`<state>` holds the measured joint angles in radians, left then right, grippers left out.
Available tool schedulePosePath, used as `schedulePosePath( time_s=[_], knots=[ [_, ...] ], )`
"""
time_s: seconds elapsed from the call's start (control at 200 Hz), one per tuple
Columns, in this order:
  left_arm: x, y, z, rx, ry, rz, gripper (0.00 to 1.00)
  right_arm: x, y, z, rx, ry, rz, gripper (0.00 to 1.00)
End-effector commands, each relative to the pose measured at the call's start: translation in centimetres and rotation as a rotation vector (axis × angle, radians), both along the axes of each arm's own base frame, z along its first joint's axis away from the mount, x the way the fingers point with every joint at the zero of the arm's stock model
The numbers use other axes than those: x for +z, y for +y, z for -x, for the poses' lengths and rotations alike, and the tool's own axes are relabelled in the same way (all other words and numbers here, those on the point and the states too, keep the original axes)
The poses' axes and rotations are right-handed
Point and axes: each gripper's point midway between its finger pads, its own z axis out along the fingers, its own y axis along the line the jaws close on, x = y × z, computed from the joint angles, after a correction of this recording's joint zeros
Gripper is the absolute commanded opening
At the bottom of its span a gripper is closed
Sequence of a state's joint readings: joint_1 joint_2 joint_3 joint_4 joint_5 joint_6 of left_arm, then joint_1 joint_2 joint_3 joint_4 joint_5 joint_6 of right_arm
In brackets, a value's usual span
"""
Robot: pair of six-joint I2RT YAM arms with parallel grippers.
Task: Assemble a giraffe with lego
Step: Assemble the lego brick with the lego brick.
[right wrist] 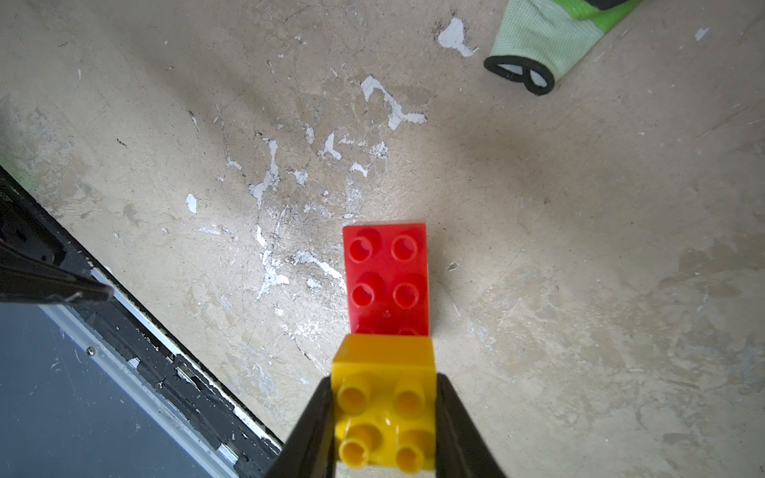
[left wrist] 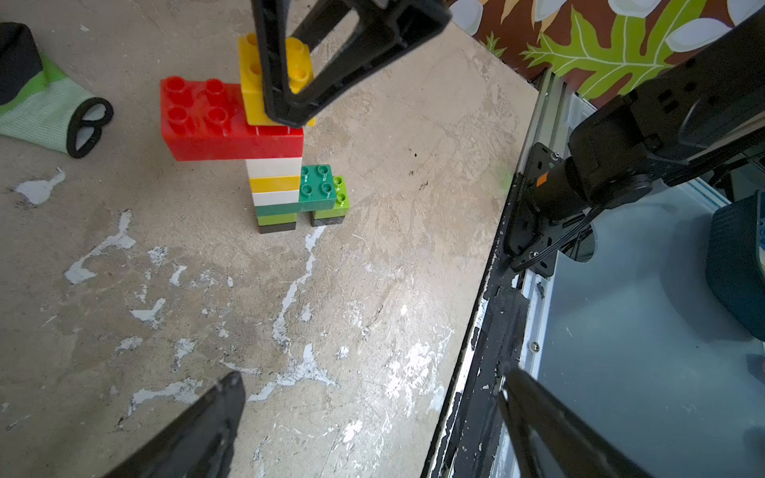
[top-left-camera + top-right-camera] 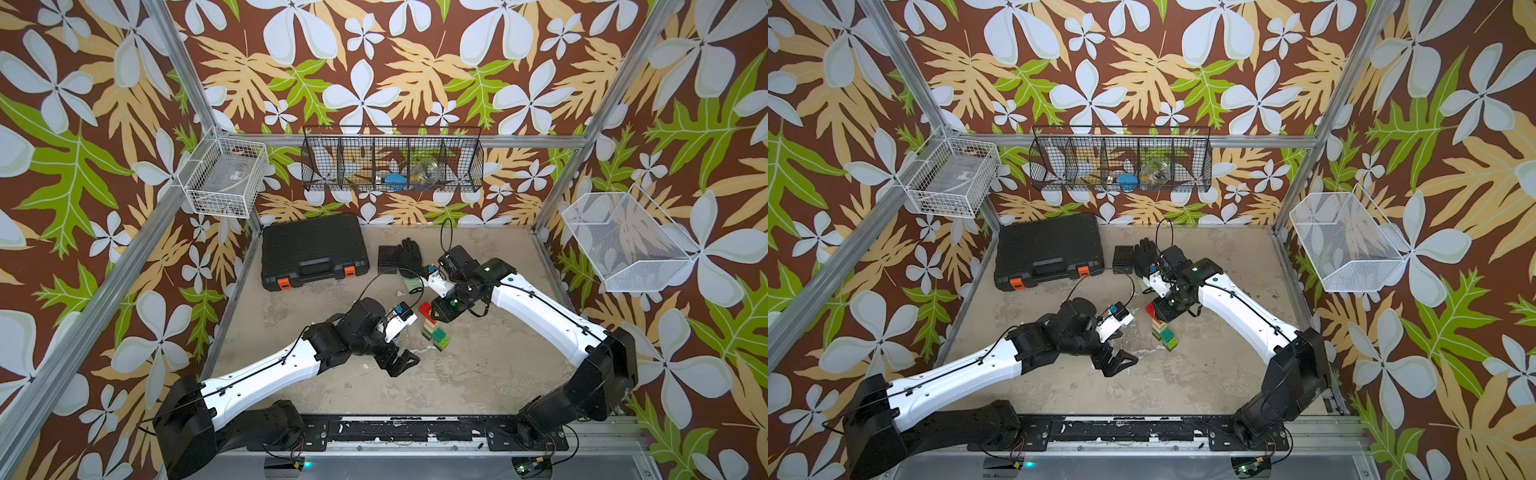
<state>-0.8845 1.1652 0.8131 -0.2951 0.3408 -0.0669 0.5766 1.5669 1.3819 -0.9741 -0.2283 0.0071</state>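
Next, my right gripper lets go of the yellow brick, which will set it down on the long red brick's end farther from the glove (image 3: 434,313) (image 1: 388,358).
The giraffe (image 3: 432,332) (image 3: 1163,330) stands upright mid-table: black and lime legs (image 2: 277,219), dark green body (image 2: 316,188), a neck of white and yellow bricks (image 2: 274,182), and a long red brick (image 2: 198,120) (image 1: 387,277) across the top. A yellow brick (image 2: 298,74) (image 1: 385,414) sits on the red one. My right gripper (image 1: 384,380) (image 3: 436,311) comes down from above and is shut on that yellow brick, one finger on each side. My left gripper (image 2: 370,378) (image 3: 399,359) hangs open and empty to the left of the giraffe, nearer the front edge.
A big black case (image 3: 313,251) lies at the back left. A small black box (image 3: 388,257) and a black-and-green glove (image 3: 409,257) (image 2: 41,107) lie behind the giraffe. Wire baskets (image 3: 392,160) hang on the walls. The table's front rail (image 2: 496,289) is near my left gripper.
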Motion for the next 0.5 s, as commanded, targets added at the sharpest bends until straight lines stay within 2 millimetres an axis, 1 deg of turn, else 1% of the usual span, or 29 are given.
schedulePosePath(
  time_s=[0.0, 0.13, 0.495],
  knots=[
    [0.1, -0.1, -0.1, -0.009, -0.017, 0.005, 1.0, 0.0, 0.2, -0.2, -0.015, -0.001, -0.006, 0.17],
    [0.1, -0.1, 0.0, -0.009, -0.016, 0.006, 1.0, 0.0, 0.3, -0.3, -0.018, -0.001, -0.012, 0.17],
    [0.3, -0.1, -0.1, -0.006, -0.02, 0.007, 1.0, -1.3, -0.3, 0.4, -0.014, 0.028, 0.023, 0.17]
  ],
)
